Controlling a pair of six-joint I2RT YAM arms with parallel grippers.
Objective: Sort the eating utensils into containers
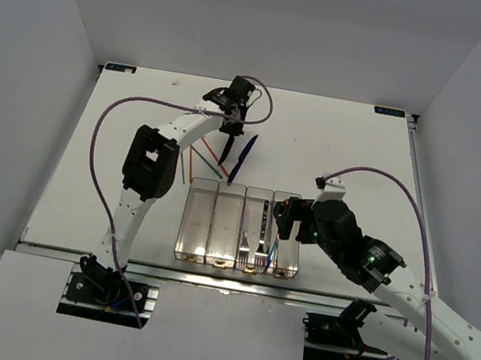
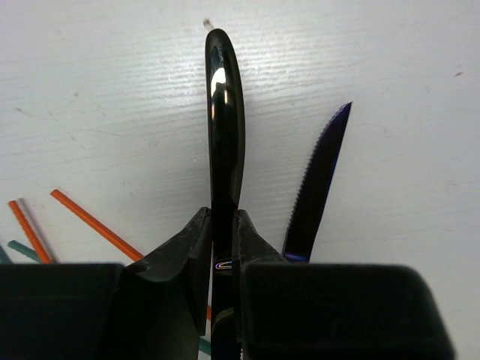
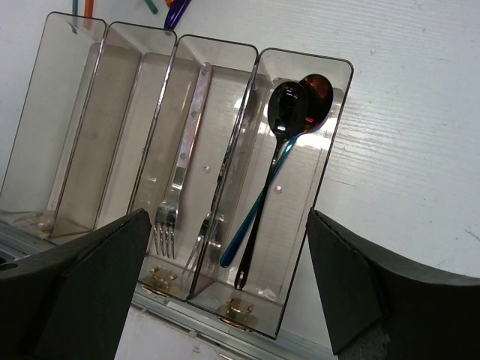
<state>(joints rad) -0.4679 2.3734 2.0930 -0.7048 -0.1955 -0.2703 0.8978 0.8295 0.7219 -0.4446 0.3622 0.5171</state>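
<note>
My left gripper will let go of the black knife in the empty container [image 1: 235,225], along the side of the container by the silver fork.
My left gripper [image 1: 230,133] [image 2: 223,219] is shut on the black knife [image 2: 225,127] at the far middle of the table, and holds it by its middle. The dark-blue knife [image 1: 241,159] [image 2: 319,180] lies on the table just to its right. Orange-red chopsticks [image 2: 94,223] [image 1: 195,161] and a green chopstick [image 2: 19,251] lie to the left. The four clear containers [image 1: 199,221] [image 3: 71,112] stand in a row at the near edge. A silver fork [image 3: 180,165] lies in the third one. Two spoons [image 3: 289,112] lie in the fourth. My right gripper [image 1: 287,221] [image 3: 232,292] is open and empty above the right-hand bins.
The two left bins [image 3: 127,127] hold nothing that I can see. A purple cable [image 1: 102,146] loops beside the left arm. The table's metal front rail [image 1: 232,281] runs just below the bins.
</note>
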